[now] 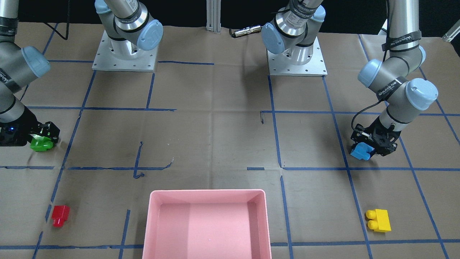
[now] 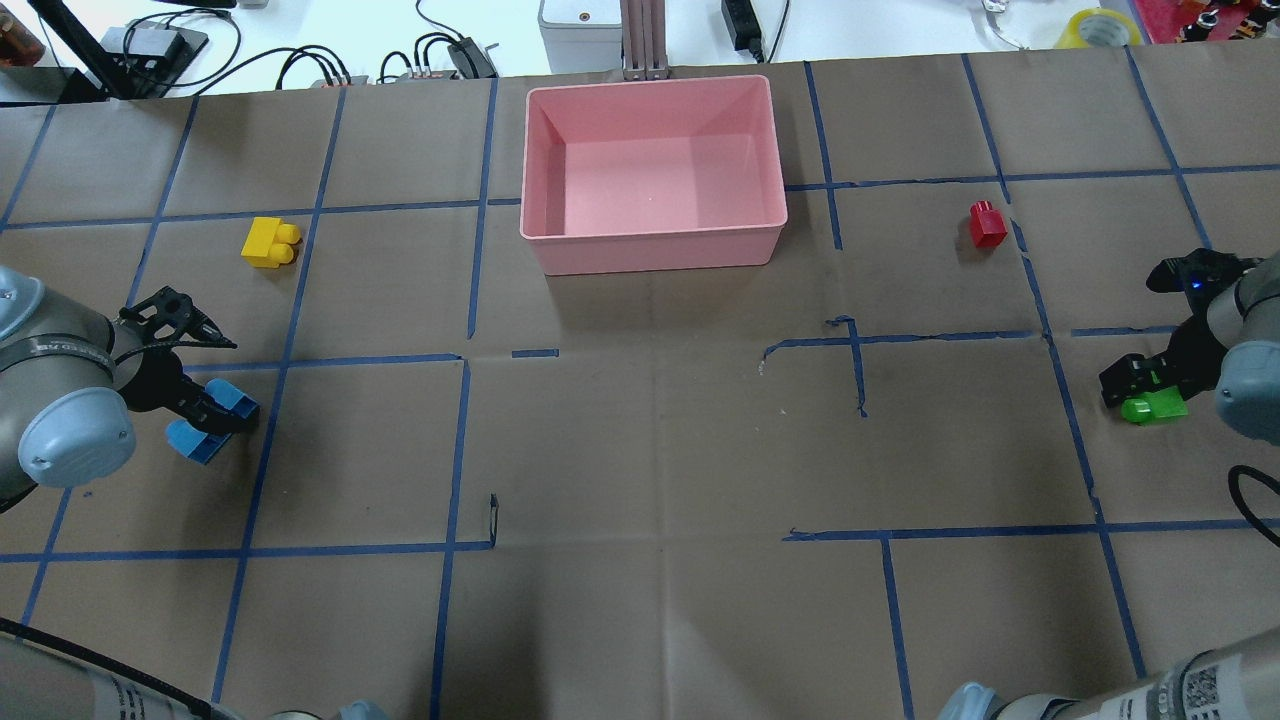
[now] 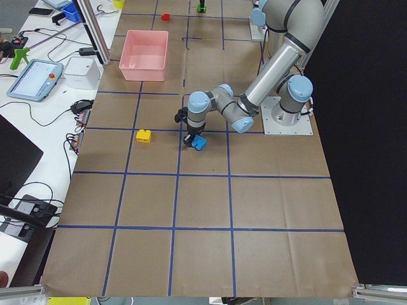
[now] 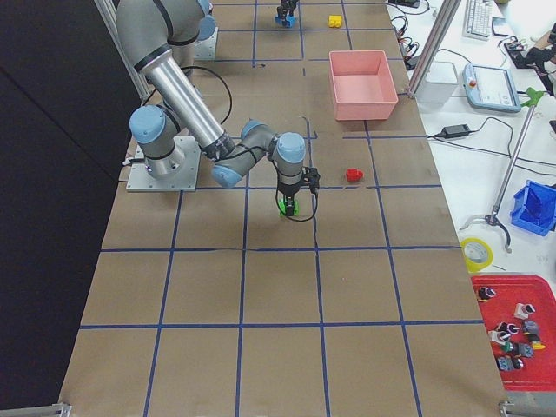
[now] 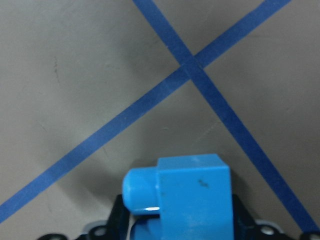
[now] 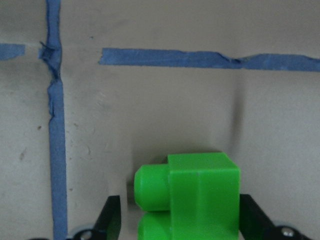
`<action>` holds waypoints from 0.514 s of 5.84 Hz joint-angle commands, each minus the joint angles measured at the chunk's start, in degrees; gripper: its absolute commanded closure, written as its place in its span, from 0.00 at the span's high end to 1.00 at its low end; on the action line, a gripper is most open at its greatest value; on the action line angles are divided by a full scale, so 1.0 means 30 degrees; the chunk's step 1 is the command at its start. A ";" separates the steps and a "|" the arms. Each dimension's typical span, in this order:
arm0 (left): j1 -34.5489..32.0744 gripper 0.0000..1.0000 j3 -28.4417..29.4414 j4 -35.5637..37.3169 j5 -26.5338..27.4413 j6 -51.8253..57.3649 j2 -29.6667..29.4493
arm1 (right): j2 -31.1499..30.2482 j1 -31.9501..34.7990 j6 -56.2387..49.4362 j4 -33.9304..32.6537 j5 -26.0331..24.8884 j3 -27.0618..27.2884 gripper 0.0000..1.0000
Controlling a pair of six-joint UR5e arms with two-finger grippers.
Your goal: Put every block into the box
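Next, my left gripper lets go of the light-blue brick inside the pink box [image 1: 233, 250], toward the box's side that faces the yellow brick.
My left gripper [image 1: 363, 150] is shut on the light-blue brick [image 1: 359, 153], low over the table; it also shows in the overhead view [image 2: 210, 420] and the wrist view shows the brick [image 5: 195, 195] between the jaws. My right gripper [image 1: 43, 140] is closing on the green brick [image 1: 40, 145], also low; the right wrist view shows this brick [image 6: 200, 195] between the jaws. The yellow brick [image 2: 270, 241] lies beyond the left gripper. The red brick [image 2: 987, 223] lies beyond the right gripper. The pink box [image 2: 650, 240] stands empty at the far middle.
The two arm bases [image 1: 125, 54] [image 1: 296, 57] are bolted on at the robot's side. A metal post [image 2: 643, 40], cables and devices lie beyond the far edge. Blue tape lines grid the brown paper cover.
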 commanded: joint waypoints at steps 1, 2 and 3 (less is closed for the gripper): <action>-0.0081 0.19 0.0710 -0.0205 0.0059 -0.0236 0.0297 | -0.0126 -0.0029 -0.0034 0.0237 -0.0223 -0.0087 0.35; -0.0342 0.17 0.2283 -0.1919 0.0059 -0.0847 0.0762 | -0.0157 -0.0029 -0.0411 0.0383 -0.0312 -0.0116 0.08; -0.0954 0.17 0.5402 -0.6489 0.0059 -0.2506 0.1376 | -0.0476 0.0000 -0.0560 0.0472 -0.0371 -0.0320 0.05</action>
